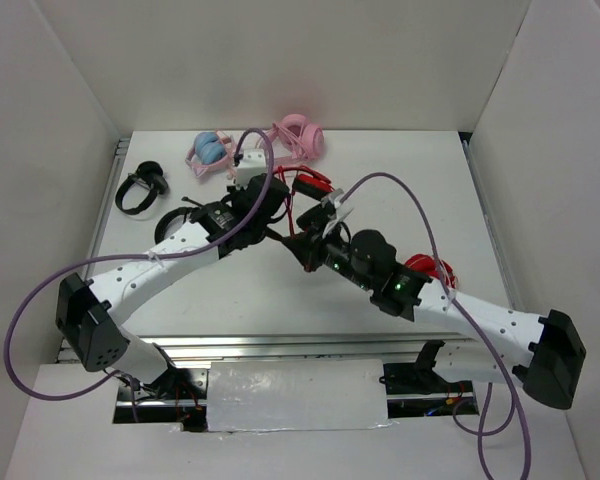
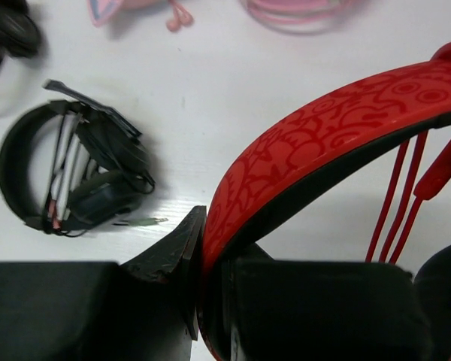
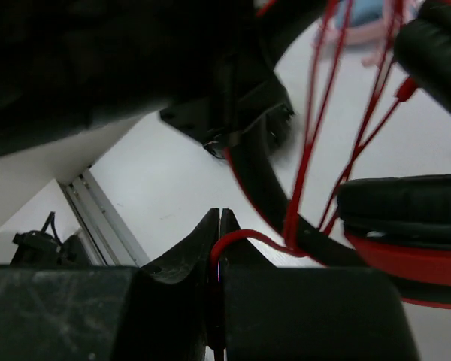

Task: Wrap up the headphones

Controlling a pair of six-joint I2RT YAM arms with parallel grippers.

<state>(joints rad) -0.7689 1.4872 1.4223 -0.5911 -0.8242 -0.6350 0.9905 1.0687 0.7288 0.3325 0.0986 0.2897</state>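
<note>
My left gripper should release the red headphones on the white table (image 1: 316,251) in front of the pink headphones. The red headphones are held above the table's middle.
The red headphones (image 1: 310,186) with black lining are held above the table's middle, between the two arms. My left gripper (image 2: 203,252) is shut on the patterned red headband (image 2: 323,135); in the top view this gripper (image 1: 265,197) is at the headphones' left. Several strands of the thin red cable (image 2: 395,195) cross under the band. My right gripper (image 3: 219,237) is shut on a loop of the red cable (image 3: 308,150), just below the band's black lining (image 3: 249,162) and a black ear cushion (image 3: 406,207). In the top view it (image 1: 305,245) is below the headphones.
Black headphones (image 1: 140,186) lie at the far left, another black pair (image 2: 75,173) nearer the left arm. Pink headphones (image 1: 302,134) and a blue-and-pink pair (image 1: 212,150) lie at the back. An all-red pair (image 1: 430,270) lies beside the right arm. White walls enclose the table.
</note>
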